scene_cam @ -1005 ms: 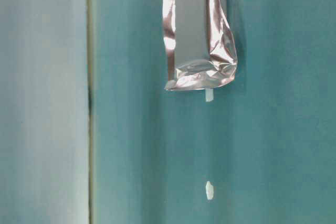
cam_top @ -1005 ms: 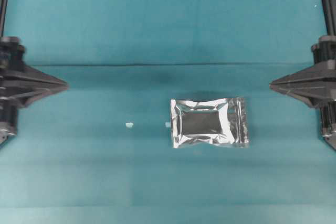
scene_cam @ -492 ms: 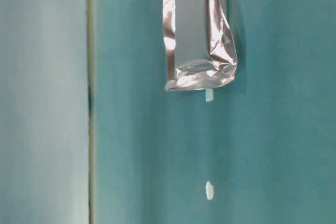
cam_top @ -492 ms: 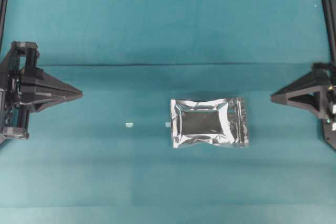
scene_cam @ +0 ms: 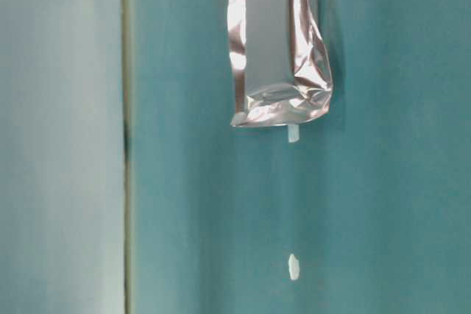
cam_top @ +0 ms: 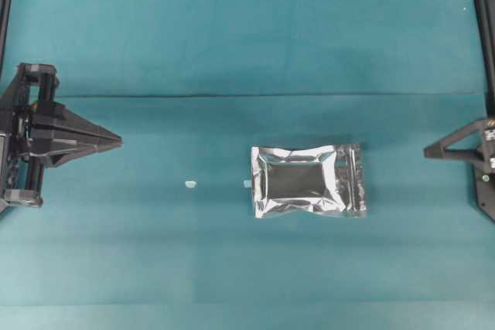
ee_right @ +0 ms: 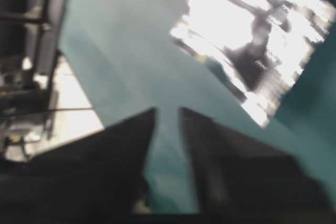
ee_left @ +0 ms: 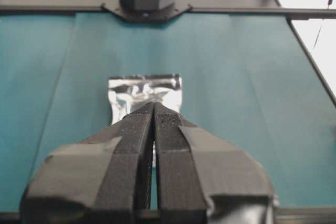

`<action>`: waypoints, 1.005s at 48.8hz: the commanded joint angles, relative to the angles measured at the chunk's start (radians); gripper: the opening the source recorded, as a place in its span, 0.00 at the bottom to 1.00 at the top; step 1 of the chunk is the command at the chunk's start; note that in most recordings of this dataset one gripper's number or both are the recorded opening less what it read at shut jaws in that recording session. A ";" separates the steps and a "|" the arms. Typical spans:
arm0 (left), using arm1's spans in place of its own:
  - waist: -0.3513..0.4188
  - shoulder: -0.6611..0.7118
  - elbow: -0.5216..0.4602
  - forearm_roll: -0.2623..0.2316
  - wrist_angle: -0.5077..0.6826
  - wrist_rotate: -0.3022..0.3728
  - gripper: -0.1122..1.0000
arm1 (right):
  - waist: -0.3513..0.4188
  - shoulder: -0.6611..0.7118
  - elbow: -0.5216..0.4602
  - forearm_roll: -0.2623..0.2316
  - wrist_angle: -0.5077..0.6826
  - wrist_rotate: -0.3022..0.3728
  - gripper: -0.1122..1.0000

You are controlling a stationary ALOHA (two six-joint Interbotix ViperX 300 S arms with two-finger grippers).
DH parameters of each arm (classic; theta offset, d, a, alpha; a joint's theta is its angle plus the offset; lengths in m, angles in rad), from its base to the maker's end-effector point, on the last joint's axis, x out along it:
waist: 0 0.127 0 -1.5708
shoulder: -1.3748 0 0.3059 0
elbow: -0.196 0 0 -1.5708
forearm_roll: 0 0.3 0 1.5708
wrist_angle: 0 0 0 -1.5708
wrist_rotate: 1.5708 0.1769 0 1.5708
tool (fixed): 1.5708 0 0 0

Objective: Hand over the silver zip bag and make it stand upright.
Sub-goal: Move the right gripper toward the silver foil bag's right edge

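Next, I move my right gripper to the middle of the silver zip bag's zip strip [cam_top: 353, 179] [ee_right: 291, 62] and close it there.
The silver zip bag [cam_top: 308, 181] lies flat on the teal cloth, a little right of centre, with its zip strip at the right end. It also shows in the table-level view [scene_cam: 280, 42], straight ahead in the left wrist view [ee_left: 144, 90], and blurred at the upper right of the right wrist view [ee_right: 252, 40]. My left gripper [cam_top: 120, 142] is at the far left, well away from the bag. It points at the bag with its fingers pressed together [ee_left: 154, 106] and nothing between them. My right gripper [cam_top: 427, 152] hangs at the far right edge, its fingers parted over bare cloth [ee_right: 167, 111].
Two tiny white specks lie on the cloth, one [cam_top: 190, 184] left of the bag and one [cam_top: 247, 184] at the bag's left edge. A crease [cam_top: 247, 96] crosses the cloth behind the bag. Black frame posts [cam_top: 484, 5] stand at the back corners.
The right gripper has drawn back to the right, turned, and its fingers have parted. The left gripper moved slightly toward the bag, then stopped. The bag has not moved.
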 commanded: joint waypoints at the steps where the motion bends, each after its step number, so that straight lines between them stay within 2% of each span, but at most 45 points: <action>1: -0.002 0.008 -0.028 0.003 -0.002 0.000 0.10 | -0.003 -0.011 0.034 0.002 0.031 0.055 0.71; 5: 0.002 0.014 -0.028 0.003 0.009 -0.002 0.10 | -0.003 -0.034 0.071 0.002 0.028 0.077 0.88; 8: 0.002 0.017 -0.028 0.003 0.015 -0.003 0.10 | -0.005 -0.055 0.106 0.002 0.017 0.089 0.94; 17: 0.002 0.023 -0.029 0.003 0.017 -0.003 0.10 | -0.021 -0.074 0.190 -0.005 0.006 0.153 0.92; 22: 0.002 0.021 -0.029 0.003 0.017 -0.003 0.10 | -0.034 -0.074 0.206 -0.026 -0.011 0.155 0.92; 30: 0.002 0.021 -0.031 0.003 0.015 -0.003 0.10 | -0.052 -0.074 0.204 -0.029 -0.029 0.156 0.92; 39: 0.005 0.023 -0.031 0.003 0.017 -0.003 0.10 | -0.061 -0.069 0.163 -0.032 -0.138 0.156 0.92; 49: 0.023 0.021 -0.029 0.003 0.021 -0.002 0.10 | -0.049 0.017 0.080 -0.034 -0.176 0.127 0.92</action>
